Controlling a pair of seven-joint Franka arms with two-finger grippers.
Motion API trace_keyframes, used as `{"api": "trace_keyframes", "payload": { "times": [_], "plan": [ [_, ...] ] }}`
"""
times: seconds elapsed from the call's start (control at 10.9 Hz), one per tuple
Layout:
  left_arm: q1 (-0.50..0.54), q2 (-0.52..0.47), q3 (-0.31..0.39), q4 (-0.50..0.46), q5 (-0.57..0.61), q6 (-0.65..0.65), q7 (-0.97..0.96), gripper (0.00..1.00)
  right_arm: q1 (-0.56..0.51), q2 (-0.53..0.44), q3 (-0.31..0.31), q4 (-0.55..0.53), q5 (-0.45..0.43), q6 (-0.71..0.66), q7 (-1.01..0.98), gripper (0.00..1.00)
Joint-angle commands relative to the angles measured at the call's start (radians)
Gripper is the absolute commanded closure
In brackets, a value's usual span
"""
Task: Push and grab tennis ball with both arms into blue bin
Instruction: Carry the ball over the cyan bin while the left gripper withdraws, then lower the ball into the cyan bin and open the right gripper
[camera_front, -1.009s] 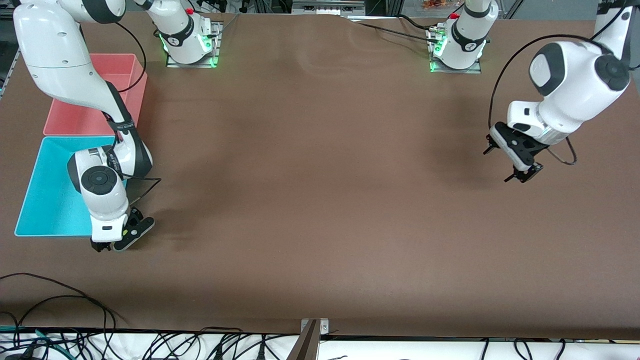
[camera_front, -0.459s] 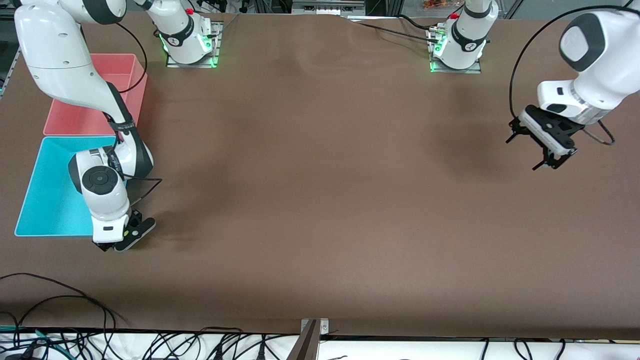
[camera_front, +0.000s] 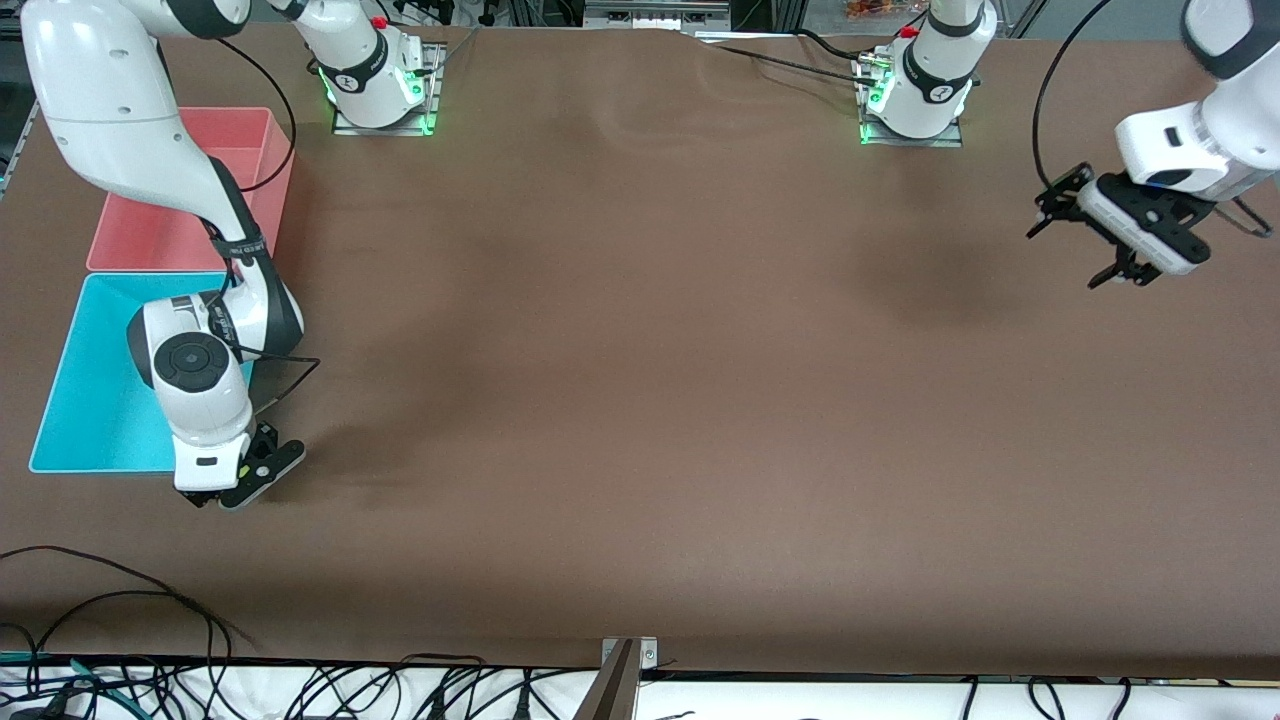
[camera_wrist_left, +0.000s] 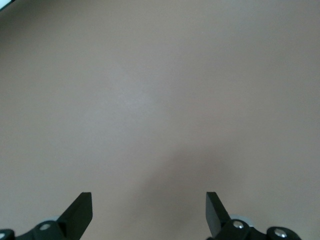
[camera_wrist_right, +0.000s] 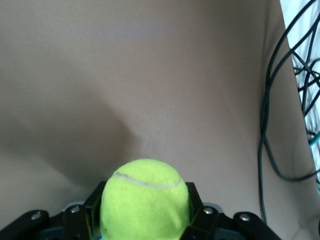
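The robot's right gripper will release the tennis ball in the blue bin's corner (camera_front: 218, 313) between the pink bin and open tabletop.
The yellow-green tennis ball (camera_wrist_right: 145, 197) sits between the black fingers (camera_wrist_right: 95, 207) of my right gripper (camera_wrist_right: 144, 212), which is shut on it. In the front view the right gripper (camera_front: 215, 492) hangs low over the table beside a corner of the blue bin (camera_front: 60, 380), and the hand hides the ball. My left gripper (camera_front: 1065, 257) is up over the left arm's end of the table. It is open, with only bare tabletop between its fingertips (camera_wrist_left: 82, 205).
A pink bin (camera_front: 150, 245) stands against the blue bin, farther from the front camera. Black cables (camera_front: 120, 600) trail along the table's near edge. The two arm bases (camera_front: 380, 85) glow green at the top.
The left arm has swung up and away toward its own end of the table, still open. The right gripper has shifted only slightly beside the blue bin.
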Motion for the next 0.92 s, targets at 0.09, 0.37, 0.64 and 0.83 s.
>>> {"api": "trace_keyframes", "payload": {
  "times": [0.09, 0.37, 0.64, 0.83],
  "plan": [
    [-0.011, 0.002, -0.007, 0.192, 0.097, -0.268, -0.249, 0.0, -0.005, -0.167, 0.06, -0.01, 0.291, -0.339, -0.01, 0.65],
    [-0.015, 0.002, -0.058, 0.293, 0.182, -0.445, -0.385, 0.0, -0.022, -0.317, 0.048, -0.034, 0.475, -0.647, -0.027, 0.65],
    [-0.031, 0.008, -0.098, 0.41, 0.215, -0.598, -0.553, 0.0, -0.107, -0.423, -0.044, -0.158, 0.588, -0.647, -0.182, 0.65],
    [-0.041, 0.028, -0.09, 0.498, 0.201, -0.652, -0.648, 0.0, -0.198, -0.423, -0.07, -0.22, 0.692, -0.572, -0.353, 0.65]
  ]
}}
